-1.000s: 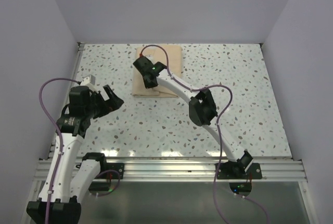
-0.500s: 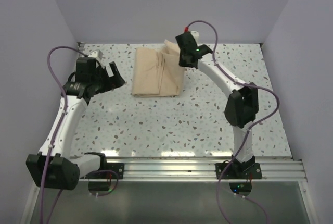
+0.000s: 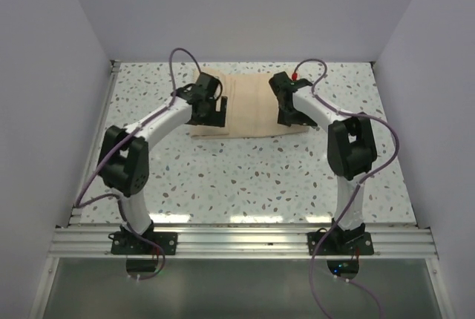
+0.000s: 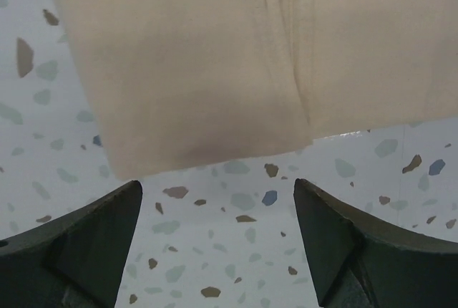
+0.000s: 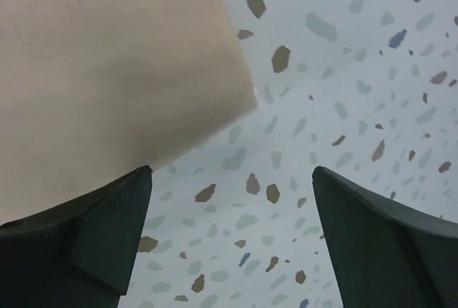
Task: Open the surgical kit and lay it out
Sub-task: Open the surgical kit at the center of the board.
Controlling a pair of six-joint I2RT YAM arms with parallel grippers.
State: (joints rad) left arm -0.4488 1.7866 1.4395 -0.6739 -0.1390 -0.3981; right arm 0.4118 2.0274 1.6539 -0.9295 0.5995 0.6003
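Note:
My right gripper is heading next to the wrap's far corner (image 3: 289, 75) on its own side, near the back grey wall, and it will close there.
The surgical kit (image 3: 249, 107) is a tan paper-like wrap lying partly unfolded at the back middle of the speckled table. My left gripper (image 3: 214, 116) hovers over its near left part, jaws wide apart. In the left wrist view the wrap's near edge (image 4: 215, 57) lies just beyond the left gripper (image 4: 217, 183), with only table between the fingers. My right gripper (image 3: 289, 116) is over the wrap's near right part, open. In the right wrist view a corner of the wrap (image 5: 100, 57) sits beside the right gripper (image 5: 232, 169), which holds nothing.
Grey walls close the table (image 3: 245, 178) in on the left, back and right. A metal rail (image 3: 237, 239) carrying the arm bases runs along the near edge. Purple cables (image 3: 178, 56) loop above both arms.
The right gripper has let go of the flap it was lifting and is by the wrap's right side, which now lies spread out. The left arm swung in from the left to the wrap.

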